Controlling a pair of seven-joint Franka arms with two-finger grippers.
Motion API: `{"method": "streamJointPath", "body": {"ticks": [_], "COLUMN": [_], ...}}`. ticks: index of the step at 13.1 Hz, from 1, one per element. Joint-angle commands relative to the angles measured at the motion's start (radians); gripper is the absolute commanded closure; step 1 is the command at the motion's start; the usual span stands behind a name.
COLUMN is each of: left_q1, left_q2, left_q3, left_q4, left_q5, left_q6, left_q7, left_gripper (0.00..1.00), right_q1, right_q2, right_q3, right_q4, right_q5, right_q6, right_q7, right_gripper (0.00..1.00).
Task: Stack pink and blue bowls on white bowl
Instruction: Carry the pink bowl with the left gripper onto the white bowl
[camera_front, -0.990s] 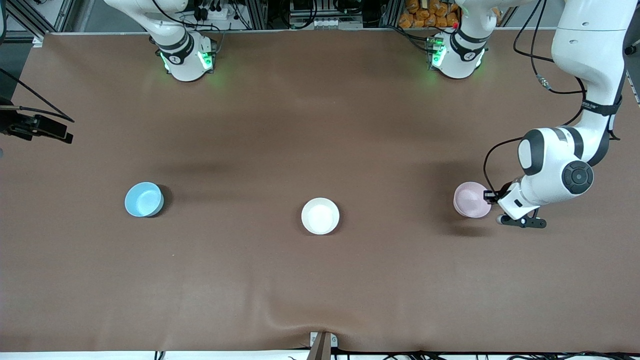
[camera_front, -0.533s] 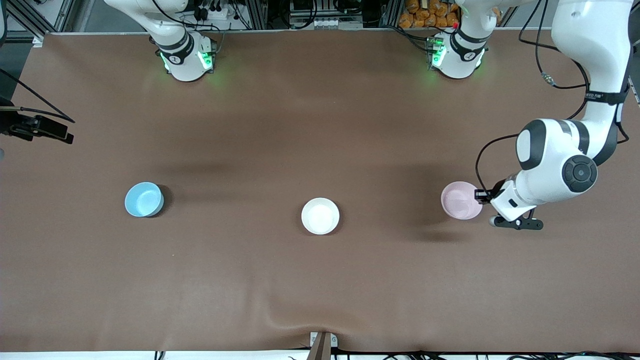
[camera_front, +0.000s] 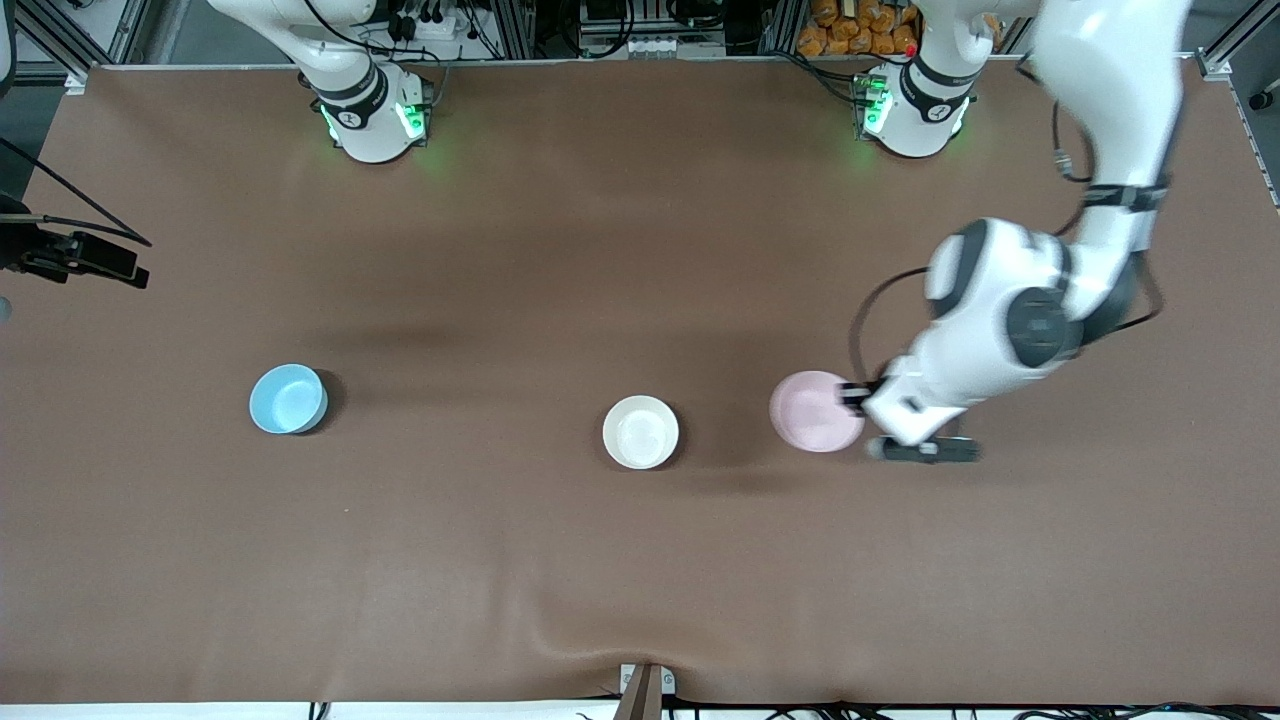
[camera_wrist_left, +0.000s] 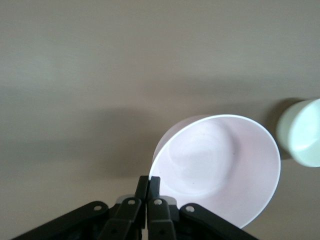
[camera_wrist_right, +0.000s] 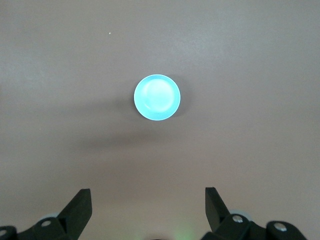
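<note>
I need to let go of the pink bowl, now held beside the white bowl, with my left gripper inside the open hollow of the white bowl (camera_front: 639, 433) (camera_wrist_left: 309, 135), so the two nest.
My left gripper (camera_front: 855, 397) is shut on the rim of the pale pink bowl (camera_front: 815, 410). It holds the bowl a little above the table, beside the white bowl (camera_front: 640, 431), on the side toward the left arm's end. In the left wrist view the fingers (camera_wrist_left: 149, 180) pinch the pink bowl's (camera_wrist_left: 220, 165) edge, and the white bowl (camera_wrist_left: 302, 132) shows at the frame's edge. The light blue bowl (camera_front: 287, 398) sits upright toward the right arm's end. My right gripper (camera_wrist_right: 147, 192) waits open high over the table, with the blue bowl (camera_wrist_right: 157, 97) far below it.
The brown table cover (camera_front: 640, 560) has a wrinkle at its edge nearest the front camera. A black device (camera_front: 70, 255) juts in at the right arm's end of the table. Both arm bases stand along the edge farthest from the front camera.
My left arm has carried the pink bowl from near the left arm's end toward the white bowl. The right arm, the blue bowl and the white bowl have not moved.
</note>
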Motion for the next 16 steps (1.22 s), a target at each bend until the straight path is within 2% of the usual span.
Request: {"method": "streamJointPath", "body": {"ticks": [1,4,7,12,16], "left_q1": [-0.077,-0.181,-0.226,-0.274,-0.280], "left_q2": [0.160,0.224,0.267,0.310,0.327], "left_q3": [0.005,0.010,0.011,0.017,0.017], "left_q4": [0.198,0.263,0.268,0.268,0.268], "left_q5": [-0.009,-0.009,-0.009,-0.008,-0.008], "left_q6": [-0.020,0.044,0.142,0.192,0.223], "left_q7": [-0.130,-0.252,-0.277,-0.302,-0.303], "left_gripper": [1.00,1.00,1.00,1.00,1.00], "right_q1": [-0.002,-0.003,-0.002,-0.002,-0.002], "right_q2": [0.001,0.002,0.002,0.030,0.114], "right_q3": [0.005,0.005,0.005,0.005,0.008], "right_q4": [0.005,0.005,0.005,0.005,-0.073], "right_q5": [-0.012,-0.012,-0.012,-0.012,-0.011], "right_q6": [-0.004,-0.006,-0.004,0.005,0.176], "right_q7": [-0.007,-0.007,-0.007,-0.009,-0.010], "right_gripper": [0.00,0.00,0.00,0.00,0.00]}}
